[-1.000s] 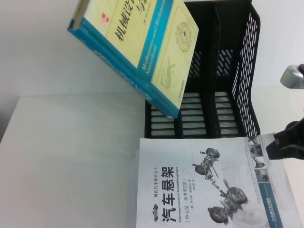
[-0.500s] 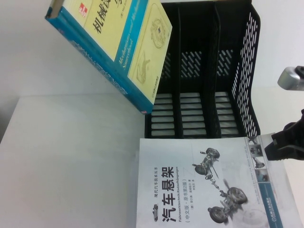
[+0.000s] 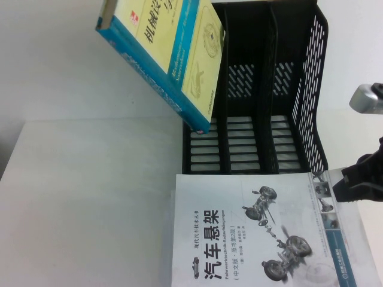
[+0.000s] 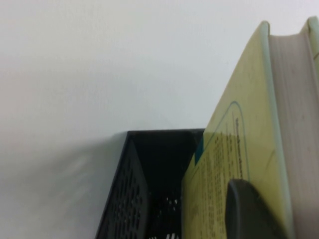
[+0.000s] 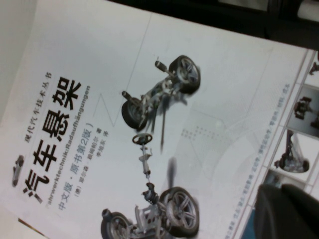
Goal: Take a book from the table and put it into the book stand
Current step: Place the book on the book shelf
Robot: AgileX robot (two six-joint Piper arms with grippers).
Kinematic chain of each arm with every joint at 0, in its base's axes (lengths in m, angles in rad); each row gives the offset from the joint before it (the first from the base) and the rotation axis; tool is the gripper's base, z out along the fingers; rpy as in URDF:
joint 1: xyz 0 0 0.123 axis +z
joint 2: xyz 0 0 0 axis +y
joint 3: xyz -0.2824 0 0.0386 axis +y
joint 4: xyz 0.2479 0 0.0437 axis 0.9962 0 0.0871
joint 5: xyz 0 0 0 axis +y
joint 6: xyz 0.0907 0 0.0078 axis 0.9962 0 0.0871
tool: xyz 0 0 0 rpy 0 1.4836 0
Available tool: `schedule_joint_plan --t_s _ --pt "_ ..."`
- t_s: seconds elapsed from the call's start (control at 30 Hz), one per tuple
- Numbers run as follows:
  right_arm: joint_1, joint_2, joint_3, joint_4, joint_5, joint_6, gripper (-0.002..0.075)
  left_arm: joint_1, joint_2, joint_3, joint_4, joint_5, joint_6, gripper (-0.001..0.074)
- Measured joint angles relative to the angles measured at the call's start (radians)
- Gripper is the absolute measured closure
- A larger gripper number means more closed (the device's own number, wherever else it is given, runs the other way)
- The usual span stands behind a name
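Note:
Next, the left gripper releases the pale yellow-green book in the book stand's slot (image 3: 201, 156) farthest from the robot's right gripper.
The pale yellow-green book (image 3: 170, 54) with its teal spine hangs tilted in the air, its lower corner at the front of the left slot of the black book stand (image 3: 293, 89). My left gripper (image 4: 271, 214) is shut on the book (image 4: 239, 149); one dark finger (image 4: 249, 211) presses its cover, the other is hidden behind it. The stand (image 4: 132, 194) shows below in the left wrist view. My right gripper (image 3: 359, 179) is shut, low over the right edge of the white-grey car book (image 3: 251, 233); it shows in the right wrist view (image 5: 286, 211).
The white-grey book (image 5: 149, 99) lies flat on the white table (image 3: 90, 197) right in front of the stand. The stand's three slots hold nothing. A white wall stands behind the table.
The yellow-green book swung out to the left, then came back right toward the stand's left slot, and is now held steeper. The right gripper has barely moved.

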Motion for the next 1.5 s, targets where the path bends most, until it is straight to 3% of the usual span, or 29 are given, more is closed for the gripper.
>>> schedule_joint_plan --t_s 0.93,1.4,1.5 --pt "0.000 0.000 0.000 0.002 0.000 -0.010 0.0729 -0.001 0.260 -0.056 0.126 -0.035 -0.026 0.0543" --pt "0.000 0.000 0.000 0.002 0.000 -0.010 0.0729 -0.002 0.282 -0.060 0.155 -0.033 -0.032 0.0543" --pt "0.000 0.000 0.000 0.002 0.000 -0.010 0.0729 -0.004 0.282 -0.063 0.189 -0.050 -0.027 0.0491"
